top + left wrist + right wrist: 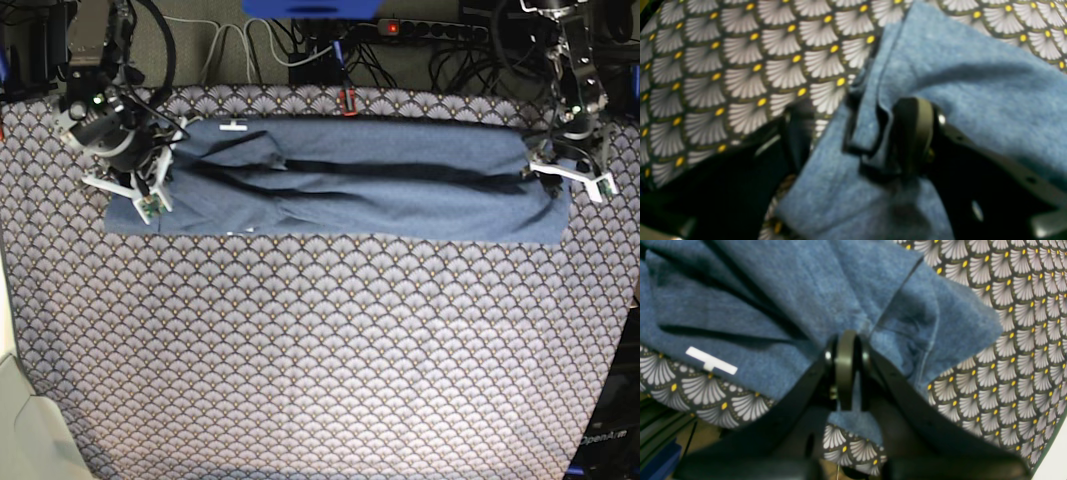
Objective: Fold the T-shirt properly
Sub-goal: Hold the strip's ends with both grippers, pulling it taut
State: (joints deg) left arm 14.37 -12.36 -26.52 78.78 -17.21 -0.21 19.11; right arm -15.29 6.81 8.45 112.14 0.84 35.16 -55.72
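The T-shirt's bunched top layer sits short of its under layer. Next, my left gripper takes both layers together (854, 154) before it folds this end over the middle.
The slate-blue T-shirt (350, 190) lies as a long, creased band across the far half of the table, folded lengthwise. My right gripper (148, 190) is at its left end and my left gripper (562, 175) at its right end. In the right wrist view the gripper (846, 366) is shut on a bunched edge of the T-shirt (773, 296), with a small white label (711, 360) to its left. In the left wrist view the gripper (883, 136) is wide open around a folded hem of the T-shirt (967, 76). No lettering shows on the T-shirt.
The fan-scale tablecloth (320, 360) covers the table in front of the T-shirt. Cables and a power strip (430, 30) run along the back edge. A pale object (20, 430) sits at the front left corner. The table's right edge (625, 330) is near my left arm.
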